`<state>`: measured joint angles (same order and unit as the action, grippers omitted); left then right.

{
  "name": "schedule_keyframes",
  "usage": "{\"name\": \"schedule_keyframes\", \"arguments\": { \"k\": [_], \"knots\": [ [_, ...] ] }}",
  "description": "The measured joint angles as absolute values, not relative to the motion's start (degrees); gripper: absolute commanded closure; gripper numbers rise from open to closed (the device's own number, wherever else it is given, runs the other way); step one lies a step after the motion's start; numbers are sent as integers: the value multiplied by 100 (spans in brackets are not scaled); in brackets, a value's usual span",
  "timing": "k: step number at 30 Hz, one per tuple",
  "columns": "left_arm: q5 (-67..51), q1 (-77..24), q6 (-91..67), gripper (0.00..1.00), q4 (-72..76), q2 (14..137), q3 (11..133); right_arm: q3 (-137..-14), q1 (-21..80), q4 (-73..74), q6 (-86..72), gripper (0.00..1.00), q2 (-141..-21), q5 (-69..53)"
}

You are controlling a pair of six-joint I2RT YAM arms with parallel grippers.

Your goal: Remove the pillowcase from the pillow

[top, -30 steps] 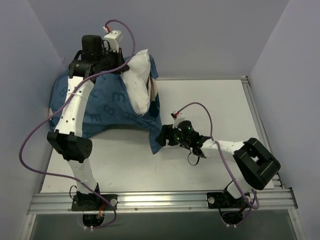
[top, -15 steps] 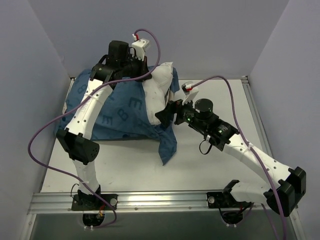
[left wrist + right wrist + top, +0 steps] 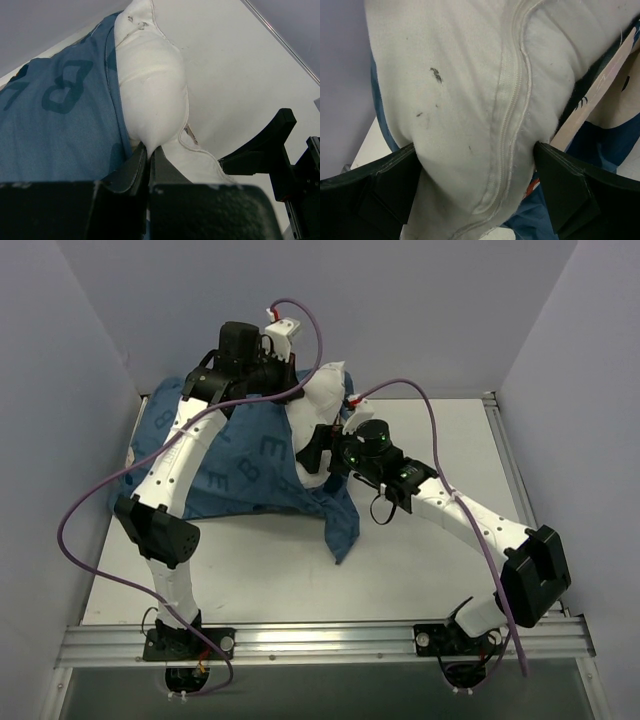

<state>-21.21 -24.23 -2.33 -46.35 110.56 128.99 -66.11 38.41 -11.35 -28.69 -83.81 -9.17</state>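
Observation:
My left gripper is on the pillow's white cloth, so next my right gripper pinches the pillow's zipped end [image 3: 487, 175] before my left gripper moves to the pillowcase's edge.
The white pillow [image 3: 322, 400] sticks out of the open end of the dark blue printed pillowcase [image 3: 240, 465], which lies at the back left of the table. My left gripper [image 3: 293, 388] is shut on a pinch of the pillow's white cloth [image 3: 155, 85], with the pillowcase [image 3: 55, 120] to its left in the left wrist view. My right gripper [image 3: 312, 452] is open and straddles the pillow's zipped end [image 3: 470, 100]. Its fingers [image 3: 390, 185] touch the pillow on both sides. Blue cloth [image 3: 605, 142] hangs below the pillow.
A corner of the pillowcase droops toward the table's middle [image 3: 342, 530]. The white table [image 3: 430, 540] has a metal rail along the front [image 3: 320, 640] and the right side [image 3: 510, 470]. Lilac walls close in at the back and sides. A tan printed part of the pillowcase shows beside the pillow.
My right gripper rose from the table and moved left until its open jaws straddled the pillow's end. My left gripper shifted right with the pillow over the last second.

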Motion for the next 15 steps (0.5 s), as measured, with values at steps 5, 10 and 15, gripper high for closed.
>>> {"name": "schedule_keyframes", "arguments": {
  "k": [5, 10, 15],
  "knots": [
    [-2099, -2416, -228, 98, -4598, 11056, 12899, -6602, 3745, -1382, -3035, 30, -8418, -1013],
    [-2088, -2416, -213, 98, -4584, 11056, 12899, -6420, 3514, -1693, -3277, 16, -8436, -1280],
    [-2056, -2434, -183, 98, -4584, 11061, 12903, -6488, 3417, -1929, -3304, 4, -8744, -1603]
  ]
}}
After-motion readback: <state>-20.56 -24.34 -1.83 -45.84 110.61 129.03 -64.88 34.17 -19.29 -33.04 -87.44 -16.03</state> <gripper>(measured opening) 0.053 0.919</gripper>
